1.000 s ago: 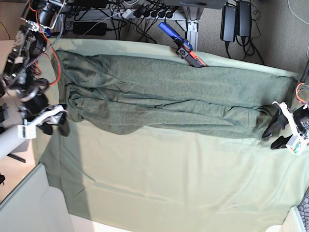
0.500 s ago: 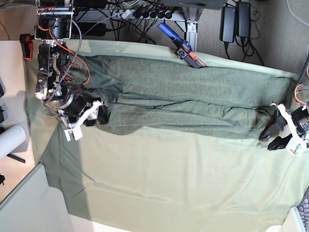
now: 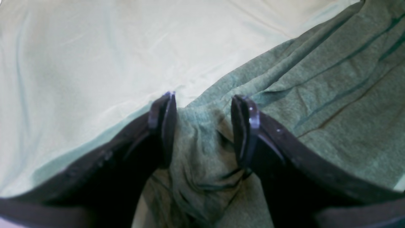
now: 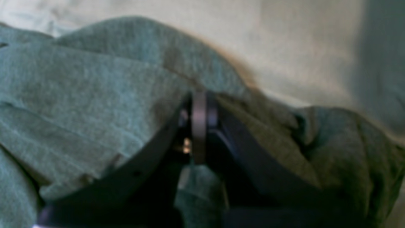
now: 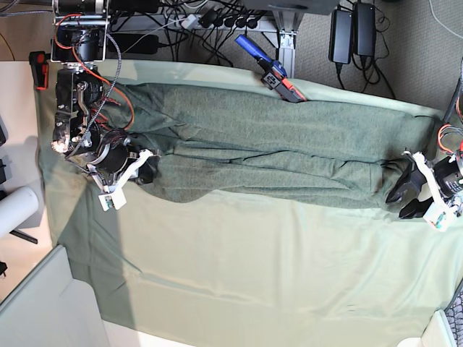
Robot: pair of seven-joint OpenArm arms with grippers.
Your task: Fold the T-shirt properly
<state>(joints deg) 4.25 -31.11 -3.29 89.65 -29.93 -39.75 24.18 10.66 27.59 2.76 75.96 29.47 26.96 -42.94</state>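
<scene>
The T-shirt's far edge bulges forward next to the right gripper's pinch, so the robot's right gripper will open, grab the bulging fabric [image 5: 169, 188] and pull it back into line.
The dark olive T-shirt [image 5: 275, 144] lies stretched in a long wrinkled band across the far half of the pale mint table cloth [image 5: 253, 275]. My right gripper [image 5: 145, 170] sits at the shirt's left end. In the right wrist view it [image 4: 199, 107] is shut, with T-shirt fabric [image 4: 95, 95] pinched between the fingers. My left gripper [image 5: 406, 196] is at the shirt's right end. In the left wrist view it [image 3: 205, 104] is open, its jaws standing either side of a bunched fold of the T-shirt [image 3: 332, 95] on the cloth [image 3: 95, 47].
A blue and red tool [image 5: 271, 69] lies at the table's back edge, touching the shirt. Cables and power bricks [image 5: 347, 32] sit behind the table. A white roll [image 5: 18, 210] is at the left, and a grey panel [image 5: 43, 311] at the front left.
My right arm swung in from the table's left edge and moved over the shirt's left end, leaving the band where it lay. My left gripper shifted slightly upward.
</scene>
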